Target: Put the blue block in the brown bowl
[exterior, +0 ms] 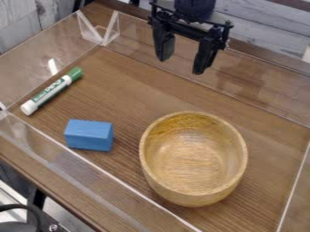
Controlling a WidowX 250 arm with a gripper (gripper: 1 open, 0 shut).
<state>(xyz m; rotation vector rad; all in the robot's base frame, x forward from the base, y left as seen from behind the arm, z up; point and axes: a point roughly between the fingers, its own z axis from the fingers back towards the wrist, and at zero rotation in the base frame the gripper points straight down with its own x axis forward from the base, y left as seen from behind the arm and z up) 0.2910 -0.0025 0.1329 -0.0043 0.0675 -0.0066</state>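
Note:
My gripper goes to the blue block next. It should close on its end farther from the brown bowl (82, 133).
The blue block (90, 134) lies flat on the wooden table, left of the brown bowl (194, 157), which stands empty at the lower middle-right. My gripper (183, 55) hangs at the top of the view, pointing down, above and behind the bowl and well apart from the block. Its two black fingers (162, 45) stand apart with nothing between them, so it is open.
A green-and-white marker (53, 89) lies at the left. Clear acrylic walls (49, 41) ring the table (133, 86), with a clear bracket (100, 30) at the back left. The table's front edge runs along the lower left.

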